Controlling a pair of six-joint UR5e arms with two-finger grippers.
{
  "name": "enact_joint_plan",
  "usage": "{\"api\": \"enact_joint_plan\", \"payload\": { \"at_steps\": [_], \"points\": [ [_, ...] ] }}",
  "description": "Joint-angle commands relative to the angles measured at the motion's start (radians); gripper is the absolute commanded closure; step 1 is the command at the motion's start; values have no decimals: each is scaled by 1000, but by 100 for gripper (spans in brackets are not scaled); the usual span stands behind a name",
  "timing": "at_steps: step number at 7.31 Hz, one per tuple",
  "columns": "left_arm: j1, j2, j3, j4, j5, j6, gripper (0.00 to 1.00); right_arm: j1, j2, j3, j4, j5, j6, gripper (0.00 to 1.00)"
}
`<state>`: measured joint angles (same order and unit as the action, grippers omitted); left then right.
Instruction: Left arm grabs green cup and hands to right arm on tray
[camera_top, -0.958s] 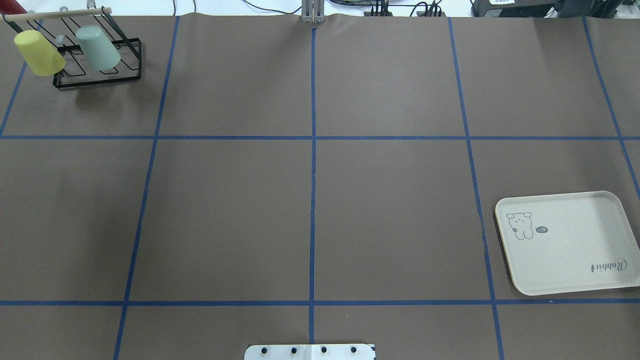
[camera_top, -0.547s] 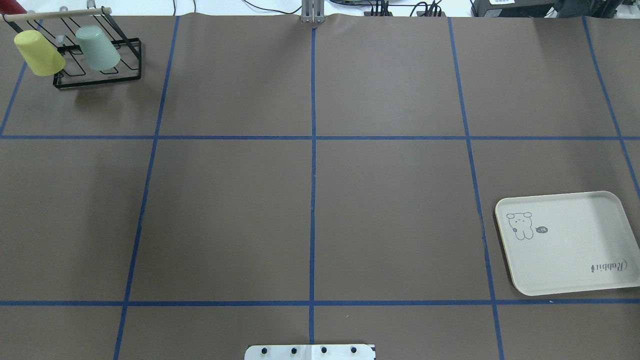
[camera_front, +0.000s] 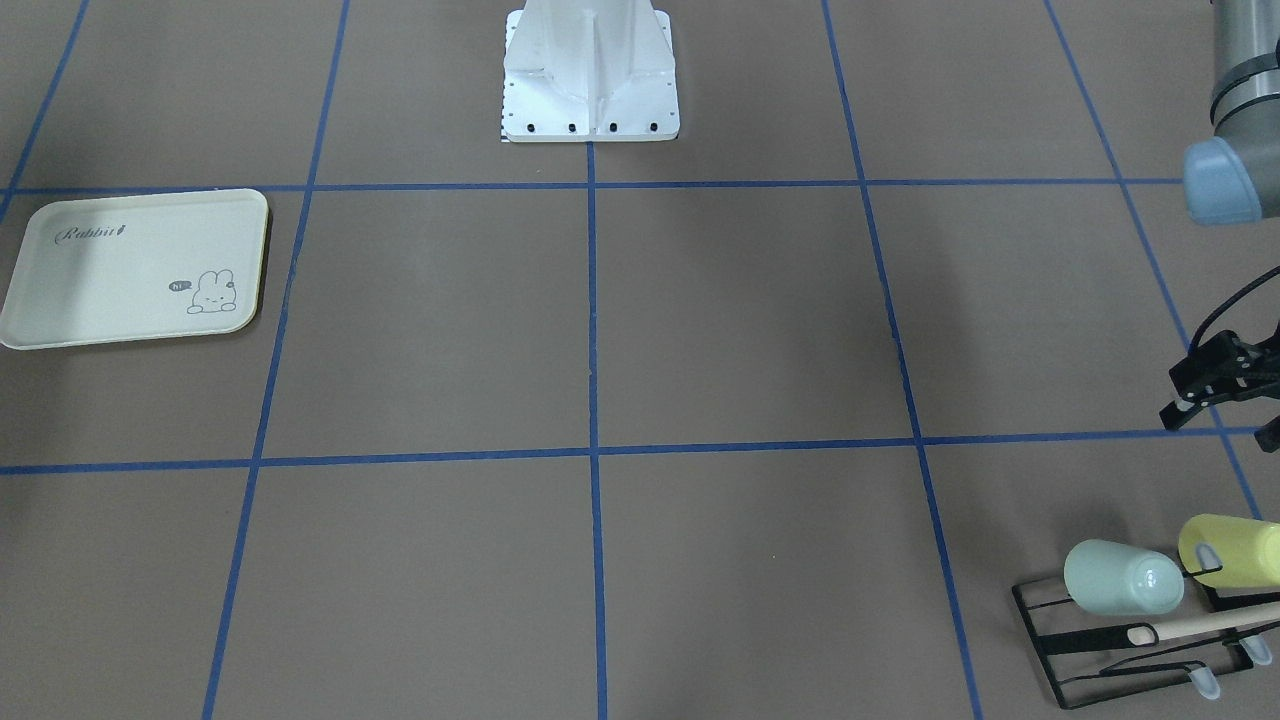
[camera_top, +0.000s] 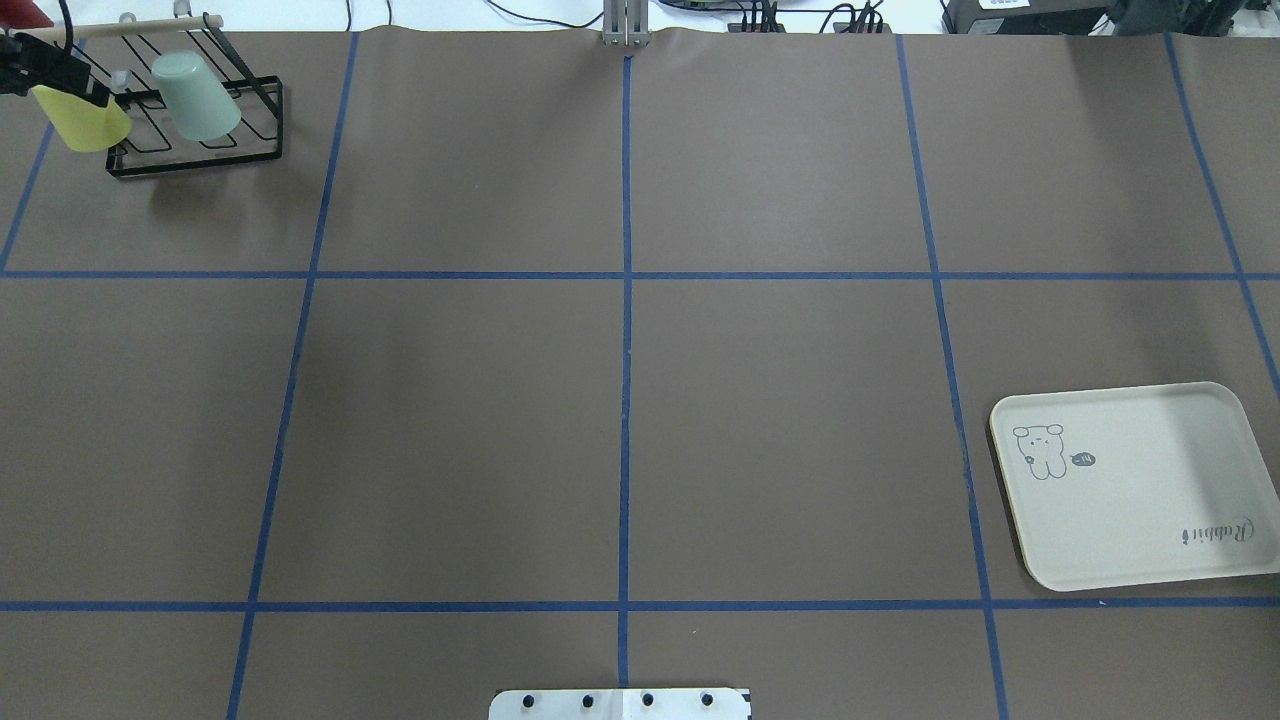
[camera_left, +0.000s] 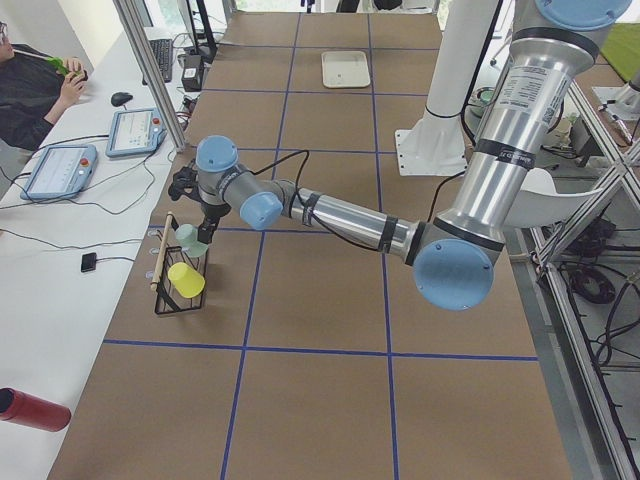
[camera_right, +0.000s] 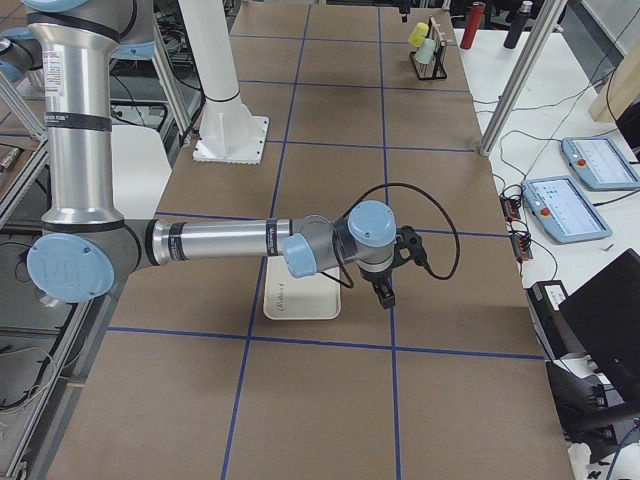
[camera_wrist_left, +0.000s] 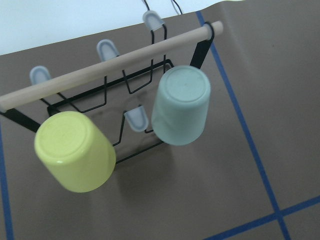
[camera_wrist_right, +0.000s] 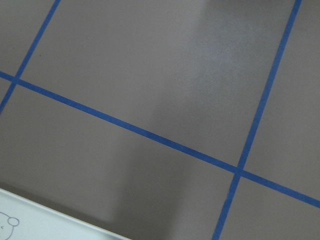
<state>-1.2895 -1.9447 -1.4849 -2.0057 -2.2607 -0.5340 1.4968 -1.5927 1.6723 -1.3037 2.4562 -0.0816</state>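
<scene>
My left gripper goes to the rack next and closes around the middle of the green cup (camera_front: 1118, 575) (camera_wrist_left: 181, 112), next to the yellow-green cup.
The pale mint green cup (camera_top: 196, 96) hangs mouth-down on the black wire rack (camera_top: 255, 150) at the far left corner; it also shows in the left wrist view (camera_wrist_left: 180, 106) and the front view (camera_front: 1120, 578). My left gripper (camera_front: 1220, 425) hovers by the rack, over the yellow-green cup side, apart from both cups; its jaws look open and empty. It enters the overhead view at the left edge (camera_top: 48, 80). The cream tray (camera_top: 1130, 500) lies near right. My right gripper (camera_right: 386, 292) hangs just beyond the tray (camera_right: 300, 302); it is open.
A yellow-green cup (camera_top: 88, 128) hangs on the rack left of the green one, under a wooden dowel (camera_wrist_left: 110, 62). The robot's white base (camera_front: 590, 80) stands at the near middle edge. Blue tape lines grid the brown table.
My left gripper has come into the overhead view at the far left edge, above the yellow-green cup. Cups, rack and tray have not moved.
</scene>
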Motion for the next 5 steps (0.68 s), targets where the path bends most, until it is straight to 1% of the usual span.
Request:
{"api": "enact_joint_plan", "payload": {
  "at_steps": [1,2,3,4,5],
  "points": [
    [57,-142,160,1,47,-156,0,-3,2,-5,0,21,0,1],
    [67,-216,272,4,47,-150,1,-3,2,-8,0,21,-1,1],
    [87,-241,341,-4,49,-136,1,-3,2,-8,0,23,-1,1],
    [87,-258,379,1,49,-100,1,-3,0,-8,0,23,-1,1],
    [87,-292,440,-1,52,-98,1,-3,0,-9,0,23,-1,1]
  ]
}}
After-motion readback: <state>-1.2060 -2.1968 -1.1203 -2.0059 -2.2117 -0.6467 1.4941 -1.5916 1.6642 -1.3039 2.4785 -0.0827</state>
